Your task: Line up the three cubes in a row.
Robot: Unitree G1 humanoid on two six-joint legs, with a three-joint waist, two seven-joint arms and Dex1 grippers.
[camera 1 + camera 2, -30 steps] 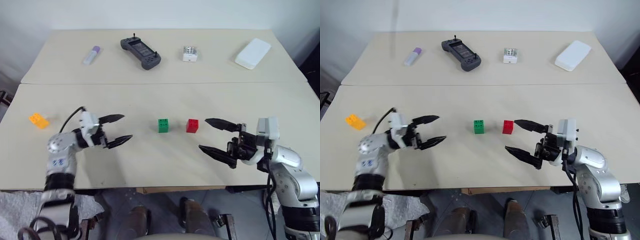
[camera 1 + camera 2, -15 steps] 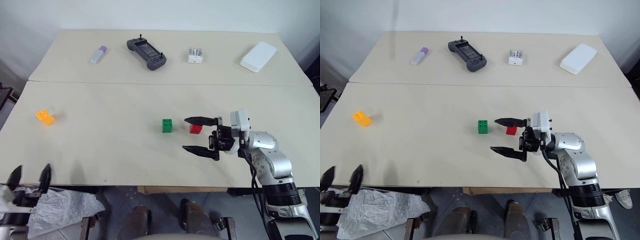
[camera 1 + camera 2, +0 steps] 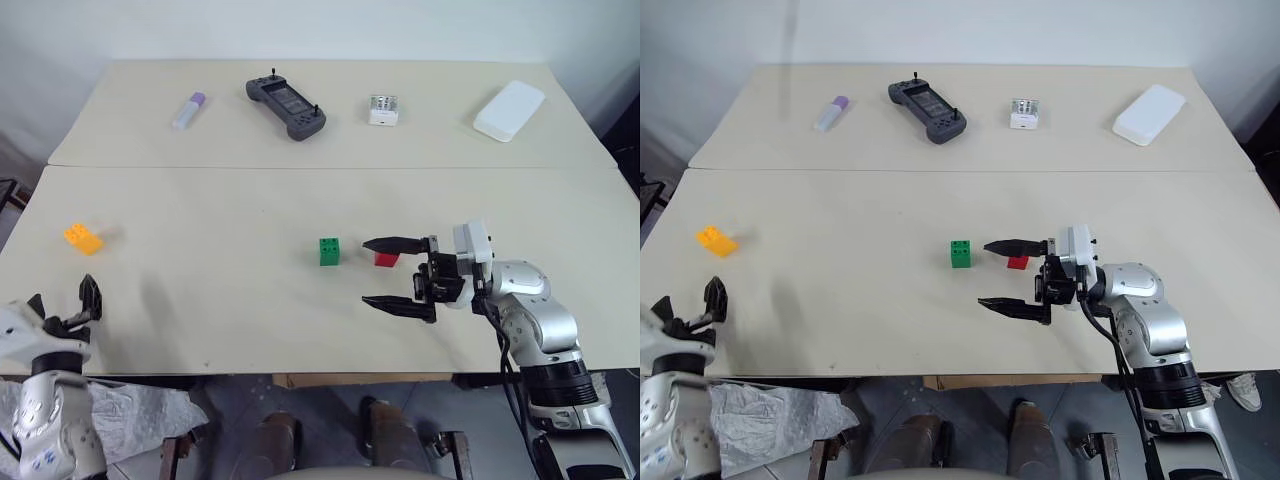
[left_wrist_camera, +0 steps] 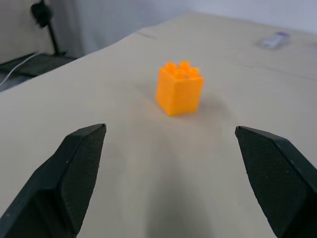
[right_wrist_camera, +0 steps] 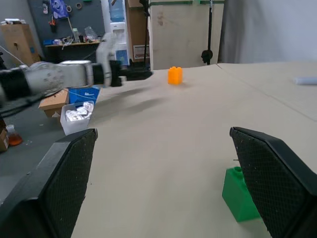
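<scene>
The orange cube near the table's edge is next for my left gripper, which should go to it and close on its opposite sides [image 3: 84, 240] [image 4: 179, 93], just below its top studs.
The orange cube [image 3: 82, 238] sits alone near the table's left edge. My left gripper [image 3: 62, 292] is at the front-left corner, open and empty, and points at the orange cube [image 4: 179, 88] a short way ahead of it. The green cube [image 3: 329, 251] and the red cube [image 3: 387, 259] stand side by side mid-table. My right gripper [image 3: 366, 272] is open and empty and points left. Its upper finger crosses in front of the red cube, and its tips end just right of the green cube [image 5: 240, 193].
On the far table lie a white-purple tube [image 3: 186, 110], a dark handheld controller [image 3: 284, 106], a small white box with a grey top [image 3: 381, 109] and a flat white box [image 3: 508, 109]. A seam [image 3: 200, 167] joins the two tabletops.
My left arm has swung from mid-table out to the front-left corner and turned toward the orange cube. My right gripper has shifted a little left, past the red cube. The cubes have not moved.
</scene>
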